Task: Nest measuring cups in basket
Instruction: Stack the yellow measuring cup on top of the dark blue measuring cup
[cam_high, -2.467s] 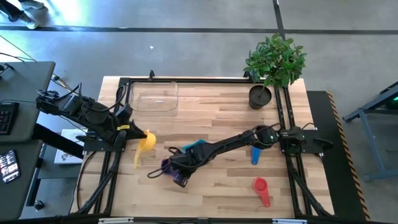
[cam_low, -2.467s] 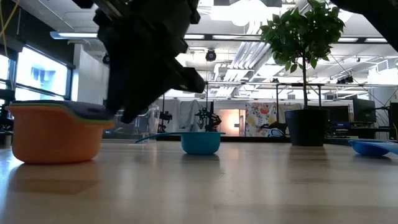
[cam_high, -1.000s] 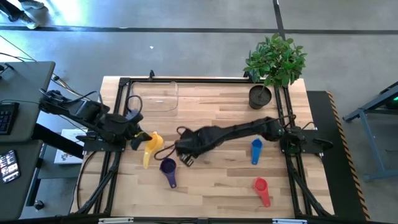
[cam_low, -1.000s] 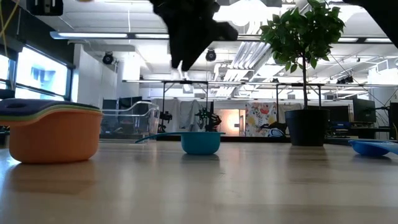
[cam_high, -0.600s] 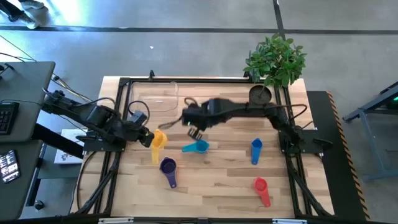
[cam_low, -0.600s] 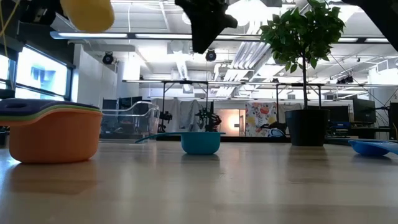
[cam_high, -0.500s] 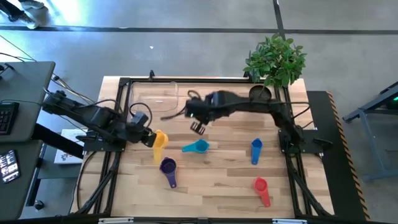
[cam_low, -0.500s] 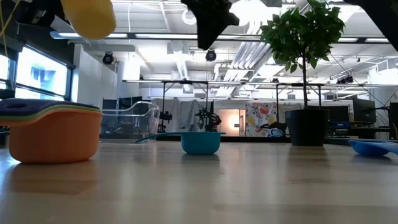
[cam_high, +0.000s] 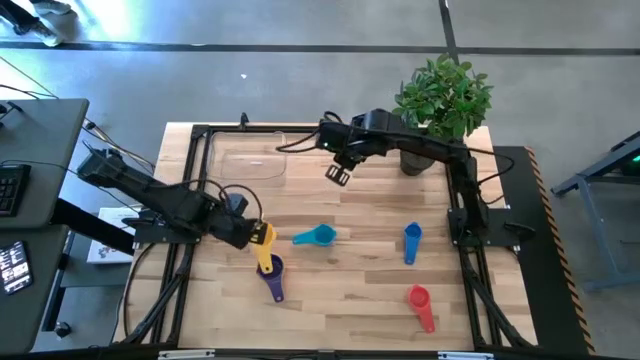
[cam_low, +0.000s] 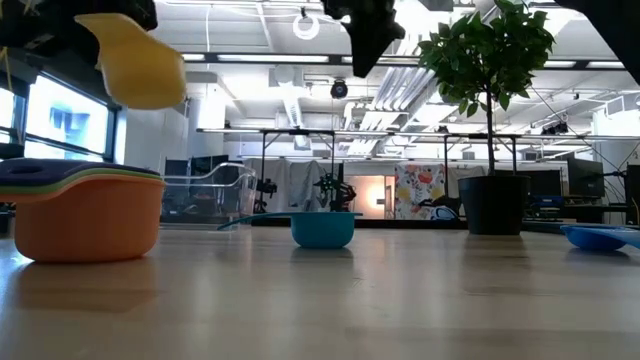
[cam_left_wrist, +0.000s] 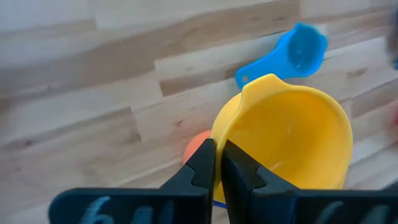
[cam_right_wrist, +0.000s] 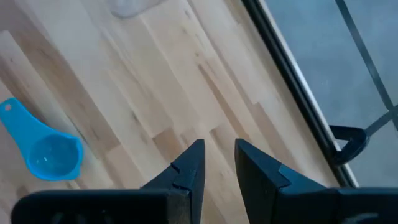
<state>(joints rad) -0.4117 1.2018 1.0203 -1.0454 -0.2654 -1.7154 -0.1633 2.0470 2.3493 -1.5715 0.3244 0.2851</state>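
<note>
Next, my left gripper puts the yellow measuring cup down inside the purple cup (cam_high: 270, 267) (cam_left_wrist: 231, 168) on top of the nested stack.
My left gripper (cam_high: 250, 232) is shut on the yellow measuring cup (cam_high: 262, 240), held in the air (cam_low: 140, 65) just above a nested stack (cam_low: 85, 215) with an orange cup outermost and the purple cup (cam_high: 272, 272) on top. My right gripper (cam_high: 338, 173) hangs open and empty over the far middle of the table. The light blue cup (cam_high: 315, 236), dark blue cup (cam_high: 411, 243) and red cup (cam_high: 420, 305) rest on their bottoms on the wood. The clear basket (cam_high: 248, 155) stands at the far left and holds no cups. My left gripper pinches the yellow cup by its wall at the rim (cam_left_wrist: 219, 134), on the side nearest the wrist; the fingers (cam_left_wrist: 202, 168) come slanting down from the table's left. The cup is lifted clear and tipped, its mouth facing back toward the wrist camera. The handle does not show in the wrist view.
A dark plant pot (cam_high: 420, 155) with a leafy plant stands at the far right corner. A black frame rail (cam_high: 190, 190) runs along the table's edges. Bare wood lies between the stack and the basket and around the light blue cup (cam_right_wrist: 53, 155).
My right gripper has risen away from the stack and swung toward the far edge and to the right, uncovering the light blue cup. My left gripper has carried the yellow cup to the right until it hangs over the purple-topped stack, tipping it somewhat.
</note>
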